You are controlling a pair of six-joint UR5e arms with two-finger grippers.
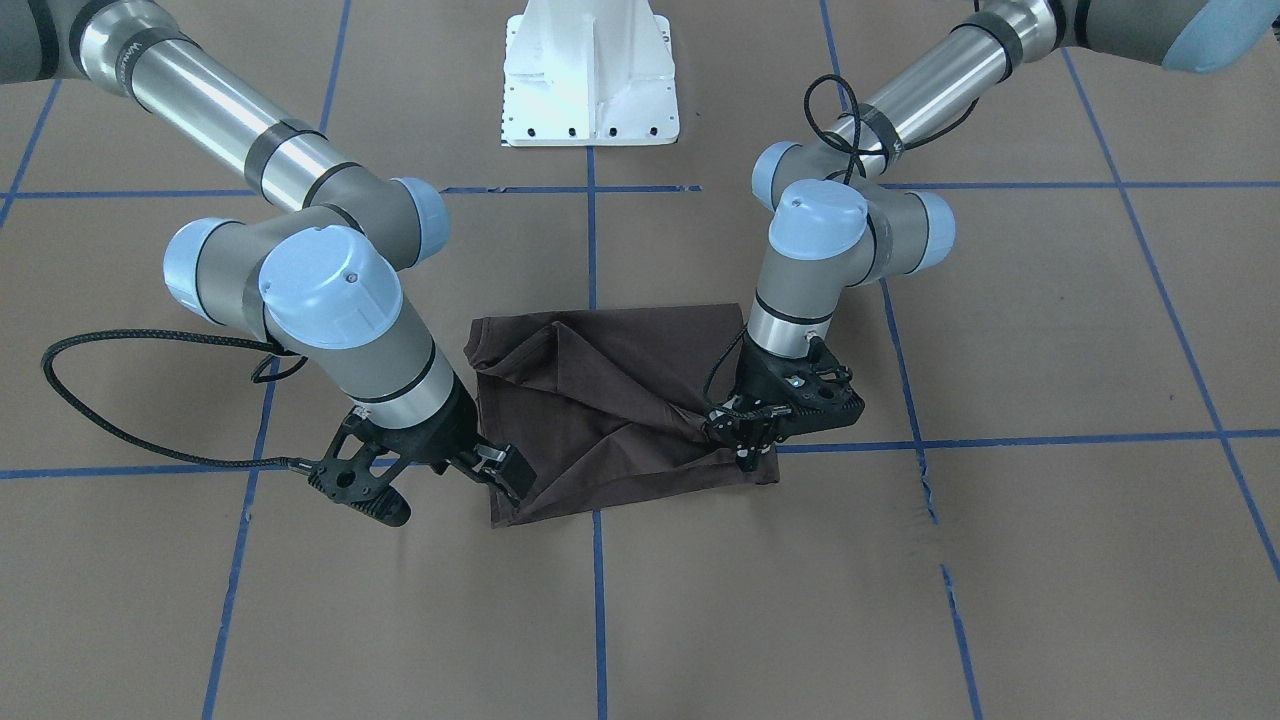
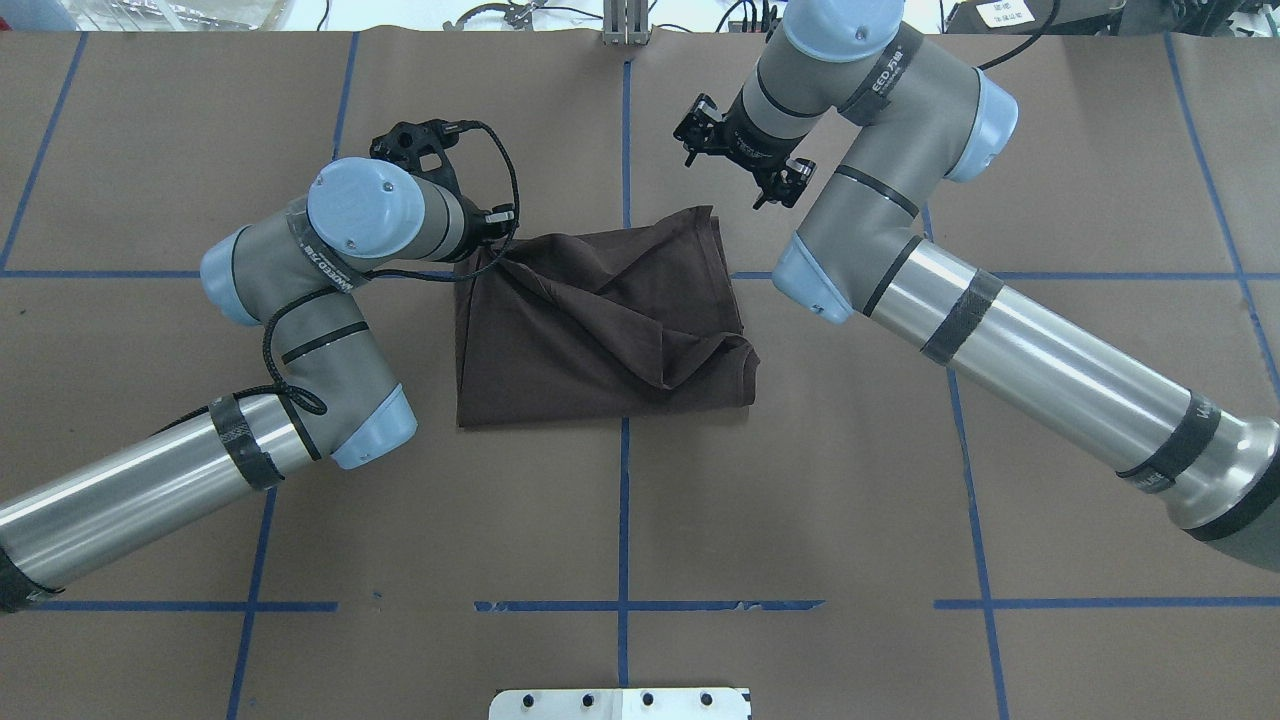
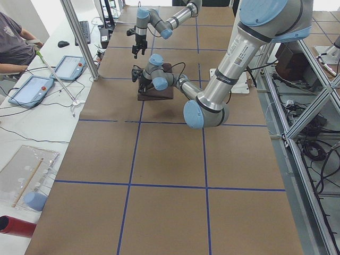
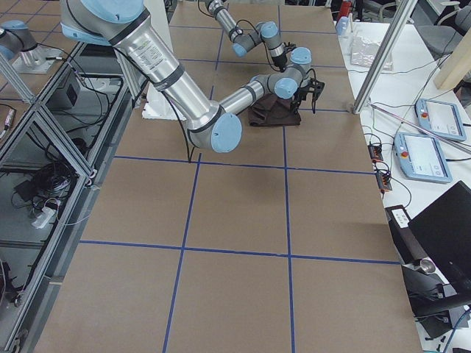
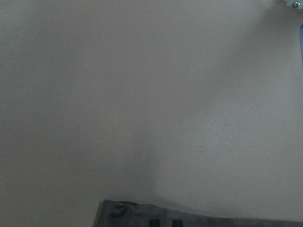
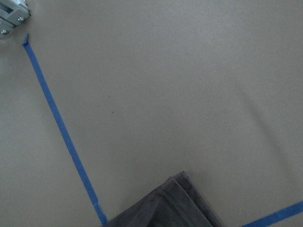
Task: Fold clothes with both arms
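My right gripper should grasp the folded flap's pointed corner (image 1: pixel 557 325) on the dark brown T-shirt, nearest the white pedestal base.
The dark brown T-shirt (image 1: pixel 600 400) (image 2: pixel 600 330) lies part-folded and creased in the middle of the table. My left gripper (image 1: pixel 745 450) is low at its far corner on my left, shut on the cloth; creases run toward it and the fabric peaks up there (image 2: pixel 490 255). A strip of shirt (image 5: pixel 199 220) shows at the bottom of the left wrist view. My right gripper (image 1: pixel 510 475) hovers at the far corner on my right, open and holding nothing. That corner (image 6: pixel 170 208) lies flat on the table. No fingers show in the right wrist view.
The table is brown paper with blue tape lines (image 1: pixel 592 250). The white pedestal base (image 1: pixel 590 80) stands at the robot's edge. Beyond the far edge are touch pads (image 3: pixel 32 87), a seated person (image 3: pixel 13 42) and aluminium posts (image 3: pixel 79 40).
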